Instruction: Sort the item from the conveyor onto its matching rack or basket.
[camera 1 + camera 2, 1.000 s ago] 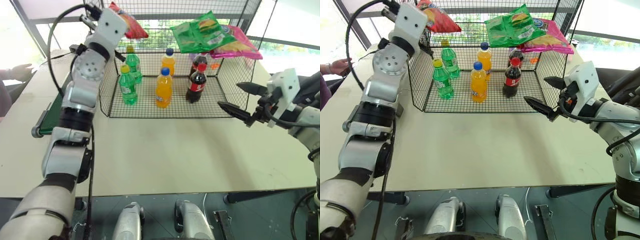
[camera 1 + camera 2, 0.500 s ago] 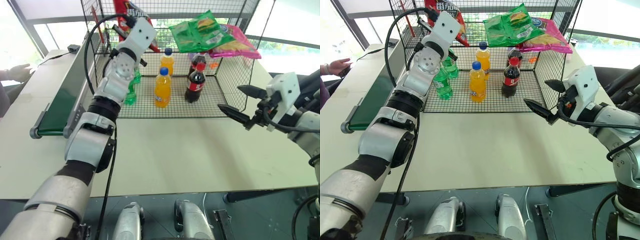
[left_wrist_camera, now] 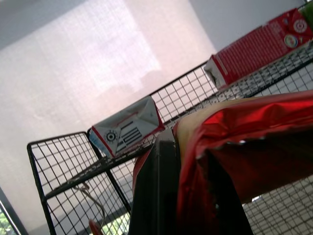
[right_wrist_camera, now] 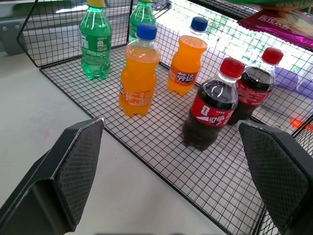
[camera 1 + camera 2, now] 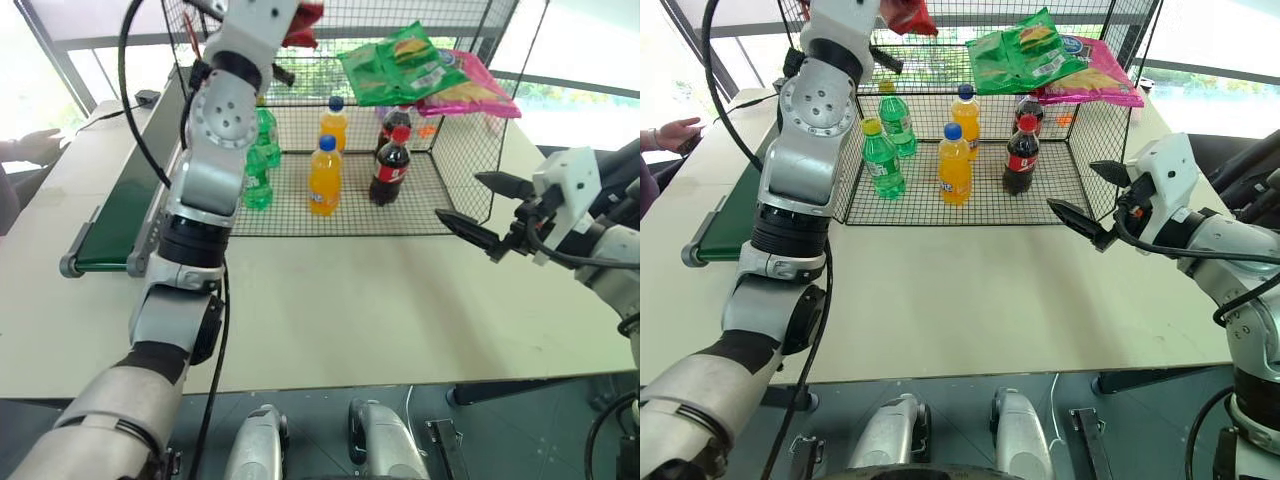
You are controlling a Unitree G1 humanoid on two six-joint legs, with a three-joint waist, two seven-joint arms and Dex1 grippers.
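My left gripper has the red snack bag, now raised at the cage's upper corner. Next, I let go of it on the black wire-grid shelf (image 5: 304, 58), beside the green snack bag.
The red snack bag (image 5: 908, 15) hangs at the cage's upper left corner, held up by my raised left gripper (image 3: 176, 142), which is shut on its crinkled edge (image 3: 244, 142). Just right of and below the bag lies the black wire-grid shelf (image 5: 310, 75). The dark-green conveyor (image 5: 110, 225) runs along the table's left side, below my left arm. My right gripper (image 5: 458, 196) hovers open and empty over the table, near the cage's front right corner.
A green snack bag (image 5: 400, 62) and a pink snack bag (image 5: 470, 92) lie on the shelf. Green (image 5: 256, 185), orange (image 5: 326, 180) and cola (image 5: 390, 170) bottles stand in the lower compartment. Red cartons (image 3: 259, 46) sit on a higher grid. A person's hand (image 5: 35, 145) rests at far left.
My left arm has swung up and lifted the red bag higher, to the top edge of the head views. The right arm has stayed put.
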